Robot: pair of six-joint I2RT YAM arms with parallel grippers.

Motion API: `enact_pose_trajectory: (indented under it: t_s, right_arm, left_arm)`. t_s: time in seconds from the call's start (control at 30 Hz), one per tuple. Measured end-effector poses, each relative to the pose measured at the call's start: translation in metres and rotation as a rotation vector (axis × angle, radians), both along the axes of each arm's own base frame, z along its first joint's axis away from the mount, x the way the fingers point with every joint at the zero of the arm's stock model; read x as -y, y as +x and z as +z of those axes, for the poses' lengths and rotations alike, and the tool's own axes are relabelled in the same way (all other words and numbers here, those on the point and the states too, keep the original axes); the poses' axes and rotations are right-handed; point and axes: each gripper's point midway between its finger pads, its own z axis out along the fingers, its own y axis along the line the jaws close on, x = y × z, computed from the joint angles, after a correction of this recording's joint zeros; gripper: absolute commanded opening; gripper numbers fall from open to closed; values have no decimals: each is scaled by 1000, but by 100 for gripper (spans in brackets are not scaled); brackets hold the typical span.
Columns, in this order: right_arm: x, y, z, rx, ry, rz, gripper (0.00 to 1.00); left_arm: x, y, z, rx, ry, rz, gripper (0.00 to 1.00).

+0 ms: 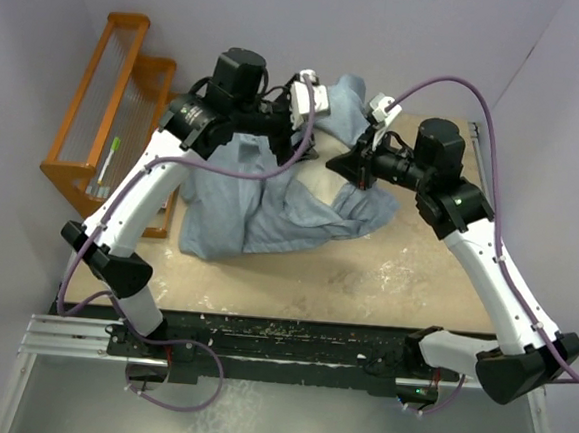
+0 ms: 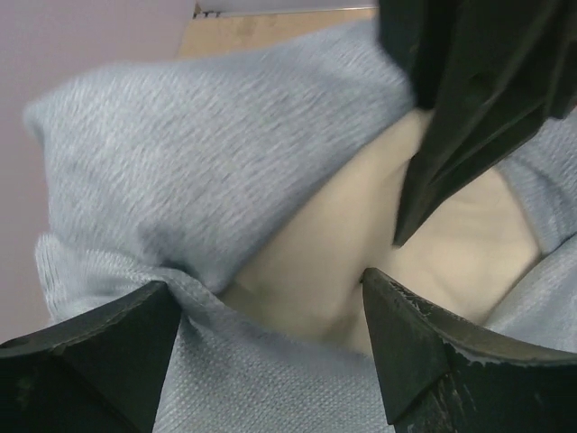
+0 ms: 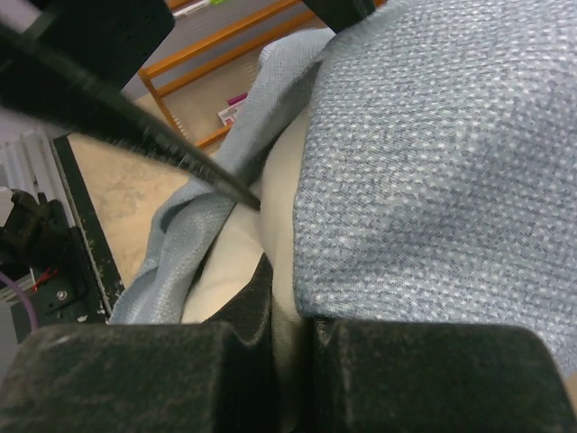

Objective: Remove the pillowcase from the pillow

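Note:
My left gripper should leave the pillowcase's near edge and pinch the end of the far fold (image 2: 108, 189), because the pillowcase's far fold still covers the pillow.
The pillowcase (image 1: 260, 209) lies crumpled mid-table, its blue-grey face showing. The cream pillow (image 1: 322, 186) peeks out of its opening between the two grippers. In the left wrist view my left gripper (image 2: 270, 290) is open, its fingers spread over the pillowcase (image 2: 207, 153) edge and the bare pillow (image 2: 334, 244). My right gripper (image 3: 293, 334) is shut on a fold of cream pillow (image 3: 281, 198) cloth, with the pillowcase (image 3: 433, 162) draped over one finger. From above, the left gripper (image 1: 314, 138) and right gripper (image 1: 351, 171) sit close together. The bear print is hidden.
An orange wire rack (image 1: 107, 112) stands at the table's far left; it also shows in the right wrist view (image 3: 216, 54). The left arm's finger (image 3: 135, 99) crosses the right wrist view. Walls close the back and sides.

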Motion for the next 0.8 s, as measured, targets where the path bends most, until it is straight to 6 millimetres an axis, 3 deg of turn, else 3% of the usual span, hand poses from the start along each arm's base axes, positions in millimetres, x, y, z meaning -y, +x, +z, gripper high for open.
enact_pose_trajectory:
  t_s: [0.2, 0.53, 0.67, 0.8]
  right_arm:
    - [-10, -2, -5, -24, -16, 18, 0]
    - [-23, 0, -1, 3, -19, 14, 0]
    - [-25, 1, -1, 11, -20, 8, 0]
    - [-26, 0, -2, 12, -25, 5, 0]
  left_arm:
    - [23, -22, 16, 192, 65, -39, 69]
    - [10, -18, 27, 374, 154, 3, 57]
    - [5, -15, 37, 422, 149, 37, 83]
    - [-5, -10, 64, 505, 103, 107, 89]
